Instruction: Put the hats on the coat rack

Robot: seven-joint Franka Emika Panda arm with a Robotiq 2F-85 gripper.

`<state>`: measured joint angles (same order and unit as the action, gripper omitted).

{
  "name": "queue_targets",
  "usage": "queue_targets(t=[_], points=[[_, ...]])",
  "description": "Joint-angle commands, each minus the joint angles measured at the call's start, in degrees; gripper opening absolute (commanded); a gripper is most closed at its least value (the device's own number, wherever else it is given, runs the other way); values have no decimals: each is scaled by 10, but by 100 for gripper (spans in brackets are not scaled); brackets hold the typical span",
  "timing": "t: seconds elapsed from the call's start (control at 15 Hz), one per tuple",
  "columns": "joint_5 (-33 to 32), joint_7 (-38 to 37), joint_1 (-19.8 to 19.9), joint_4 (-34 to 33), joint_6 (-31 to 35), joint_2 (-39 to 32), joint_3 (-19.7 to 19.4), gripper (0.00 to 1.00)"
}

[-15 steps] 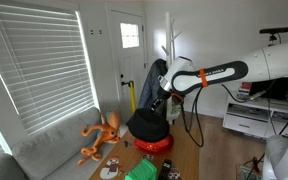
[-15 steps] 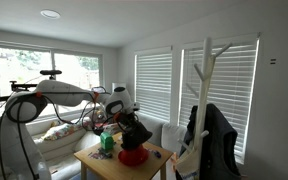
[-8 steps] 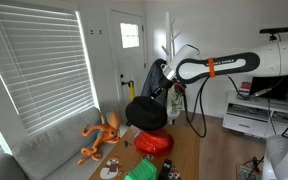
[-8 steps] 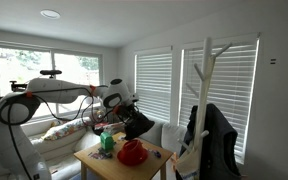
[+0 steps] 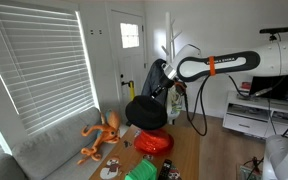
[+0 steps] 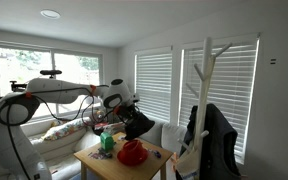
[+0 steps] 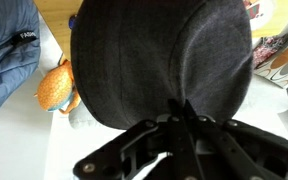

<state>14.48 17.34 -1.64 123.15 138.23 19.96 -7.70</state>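
Next, I open my gripper and let the black hat go on the white coat rack (image 5: 164,59), at a spot that is just above the dark jacket.
My gripper (image 5: 157,92) is shut on the black hat (image 5: 145,112) and holds it in the air above the low wooden table (image 5: 189,150). The black hat also shows in an exterior view (image 6: 138,124) and fills the wrist view (image 7: 162,60), its brim pinched between my fingers (image 7: 181,110). The red hat (image 5: 153,143) lies on the table below it, also seen in an exterior view (image 6: 132,152). The white coat rack (image 6: 206,80) stands to the right of the table with a dark jacket (image 6: 214,135) on it; its top shows behind my arm in an exterior view (image 5: 171,38).
An orange long-legged plush toy (image 5: 102,135) lies on the grey couch (image 5: 54,150), and shows in the wrist view (image 7: 56,88). A green thing (image 6: 107,142) and small items sit on the table. Blinds cover the windows. A white cabinet (image 5: 249,120) stands by the wall.
Over the last second I lifted the black hat up off the red hat, which stays on the table. Since half a second ago almost nothing has moved.
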Motion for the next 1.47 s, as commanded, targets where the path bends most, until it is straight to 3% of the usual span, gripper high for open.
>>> queue_targets(t=[0.0,0.67,1.0,1.4], points=[[-29,-13,14,-18,4,1,1,1],[-277,-100,111,-153,79,-22,28,1],[-429,-247,172,-192,156,-50,78,1],[-591,-436,235,-232,145,-60,132,1]])
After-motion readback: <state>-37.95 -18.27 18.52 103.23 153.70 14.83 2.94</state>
